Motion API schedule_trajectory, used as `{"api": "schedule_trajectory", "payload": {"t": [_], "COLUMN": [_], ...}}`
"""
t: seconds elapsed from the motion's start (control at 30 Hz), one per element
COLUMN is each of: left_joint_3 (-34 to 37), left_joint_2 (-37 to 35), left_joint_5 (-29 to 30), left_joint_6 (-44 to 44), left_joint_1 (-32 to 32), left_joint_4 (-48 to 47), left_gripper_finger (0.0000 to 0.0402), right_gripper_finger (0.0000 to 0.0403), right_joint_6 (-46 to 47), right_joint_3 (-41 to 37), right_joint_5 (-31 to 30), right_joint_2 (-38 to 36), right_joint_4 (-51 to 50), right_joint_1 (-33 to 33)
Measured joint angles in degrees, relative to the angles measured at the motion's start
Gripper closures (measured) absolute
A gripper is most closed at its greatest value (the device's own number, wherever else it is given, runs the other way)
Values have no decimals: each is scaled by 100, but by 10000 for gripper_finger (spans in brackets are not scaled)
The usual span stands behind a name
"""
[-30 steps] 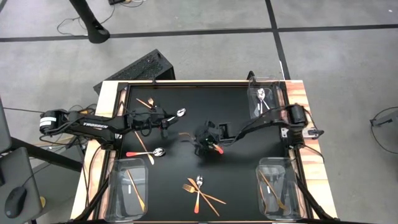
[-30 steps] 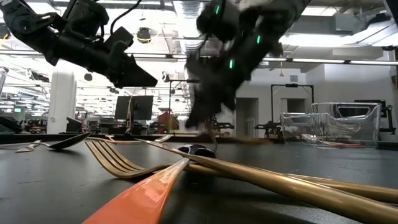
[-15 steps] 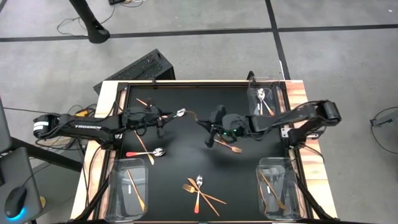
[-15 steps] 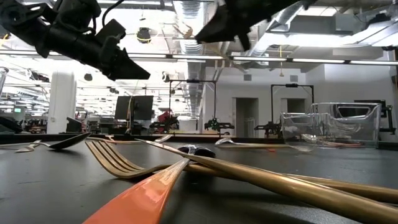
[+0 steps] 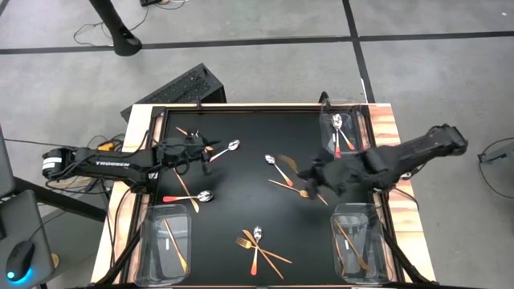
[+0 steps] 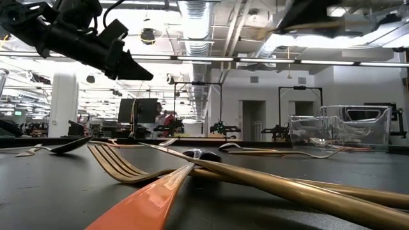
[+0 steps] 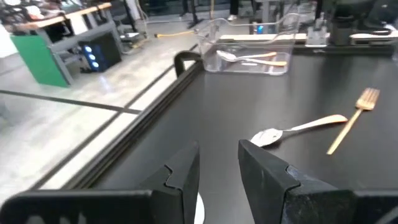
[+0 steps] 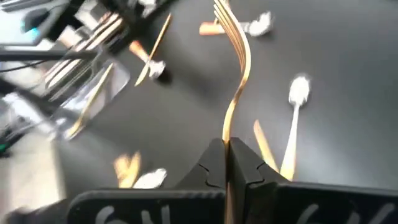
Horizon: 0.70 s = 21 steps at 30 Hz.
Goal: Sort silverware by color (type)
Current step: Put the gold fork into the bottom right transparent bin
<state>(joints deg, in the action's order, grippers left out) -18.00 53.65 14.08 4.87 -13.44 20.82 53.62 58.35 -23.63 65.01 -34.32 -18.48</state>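
Observation:
Next, my right gripper puts the gold fork down beside the gold pieces in the near clear bin (image 5: pixel 357 245) on that gripper's side.
My right gripper (image 8: pixel 227 148) hangs above the table's right half (image 5: pixel 312 180), shut on a gold fork (image 8: pixel 239 62). Below it a silver spoon (image 5: pixel 277 167) and another gold fork (image 5: pixel 291 189) lie flat on the black mat. My left gripper (image 7: pixel 217 165) is open over the left half (image 5: pixel 207 157), with nothing between its fingers. A silver spoon (image 5: pixel 230 146) lies just beyond it. A red-handled spoon (image 5: pixel 189 197) lies at the left. A crossed pile of gold and red-handled pieces (image 5: pixel 257 246) lies near the front edge. My right gripper pinches the gold fork's handle (image 8: pixel 227 132) between its two fingers. The fork lies along the fingers and sticks out ahead of them, tines (image 8: pixel 225 14) away from the gripper. It is lifted clear of the table.
Clear bins stand at three corners: the far right one (image 5: pixel 342 130) holds silver pieces, and the near right (image 5: pixel 356 250) and near left (image 5: pixel 169 246) ones hold gold pieces. More gold pieces (image 5: pixel 189 132) lie at the far left. The mat has a raised frame (image 5: pixel 241 107).
My right gripper has risen and swung toward the table's right edge, rolling as it went. It carries the gold fork up clear of the mat. The spoon and gold fork it stood over now lie uncovered. My left gripper has risen a little.

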Motion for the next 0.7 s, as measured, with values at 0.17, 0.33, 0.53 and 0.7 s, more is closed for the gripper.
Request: {"api": "schedule_trajectory", "payload": {"t": [0.17,0.33,0.53,0.7], "left_joint_3": [1,2,0,0], "left_joint_2": [0,2,2,2], "left_joint_5": [158,355,285,285], "left_joint_6": [56,74,159,152], "left_joint_1": [-13,-24,-24,-24], "left_joint_4": [4,85,411,702], "left_gripper_finger": [302,302,302,302], "right_gripper_finger": [396,396,396,396], "right_joint_6": [1940,4258,6281,6799], "right_joint_3": [21,21,21,21], "right_joint_5": [-50,-153,-145,317], "right_joint_2": [-521,-368,155,774], "right_joint_4": [-1063,-2208,-2729,-2802], "right_joint_1": [-1487,-2965,-4140,-4452]}}
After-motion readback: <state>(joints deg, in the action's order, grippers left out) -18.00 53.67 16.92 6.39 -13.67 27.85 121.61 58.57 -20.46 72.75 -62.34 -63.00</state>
